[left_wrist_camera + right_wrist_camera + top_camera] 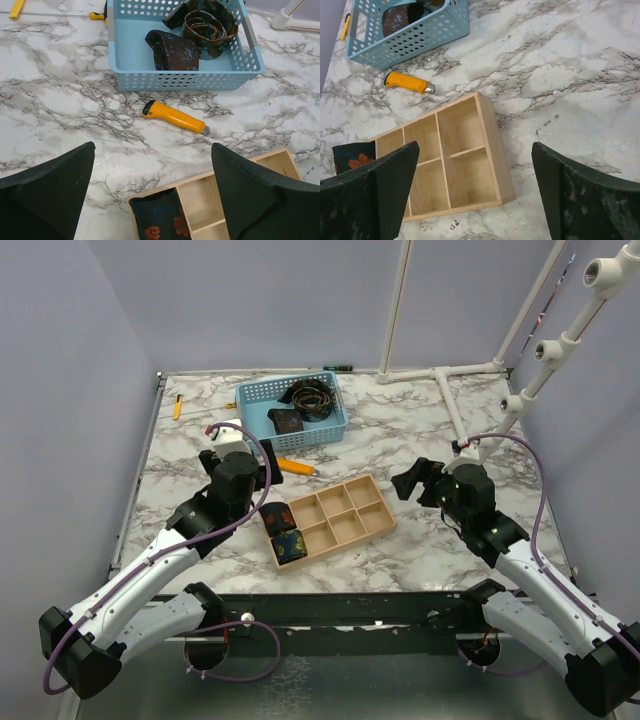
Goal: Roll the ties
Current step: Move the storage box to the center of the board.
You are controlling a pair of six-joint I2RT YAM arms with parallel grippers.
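The right gripper goes to the wooden tray next and closes on the middle of its short side (383,502) (488,147), across from the rolled ties.
Two ties lie in a blue basket (334,430) at the back: a loose coil (308,397) and a folded dark one (286,421); the left wrist view shows the coil (206,26) and the folded one (173,50). Two rolled ties (277,517) (290,545) sit in the left compartments of a wooden tray (345,525). My left gripper (255,478) is open and empty above the tray's back left corner, over one rolled tie (160,219). My right gripper (412,481) is open and empty, just right of the tray (490,125).
A yellow utility knife (297,466) lies between basket and tray. A small yellow tool (177,407) lies at the far left. A white PVC pipe frame (455,370) stands at the back right. A white camera mount sits on my left wrist.
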